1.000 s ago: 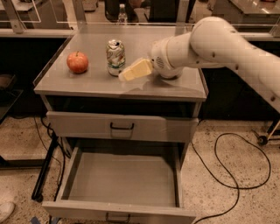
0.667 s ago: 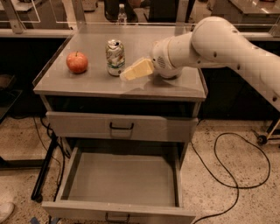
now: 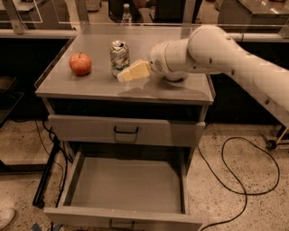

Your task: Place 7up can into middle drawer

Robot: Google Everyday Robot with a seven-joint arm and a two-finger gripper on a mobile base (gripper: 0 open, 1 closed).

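Note:
The robot's gripper needs to next go to the middle of the 7up can (image 3: 120, 59) beside the red apple and close there.
The 7up can (image 3: 119, 56), silver-white with green print, stands upright on the grey cabinet top (image 3: 90, 85), left of centre. My gripper (image 3: 132, 72) reaches in from the right on a white arm (image 3: 212, 45). Its pale yellow tip sits low over the top, just in front of and right of the can, close to its base. It holds nothing. The middle drawer (image 3: 126, 185) is pulled open below, and its flat grey floor is bare.
A red apple (image 3: 80, 64) sits on the cabinet top left of the can. The upper drawer (image 3: 90, 128) with a black handle is shut. A black cable (image 3: 239, 180) loops on the floor to the right. A plastic bottle (image 3: 127, 12) stands behind the cabinet.
My gripper has moved a little to the left, closer to the can. The can, the apple and the drawers have not moved.

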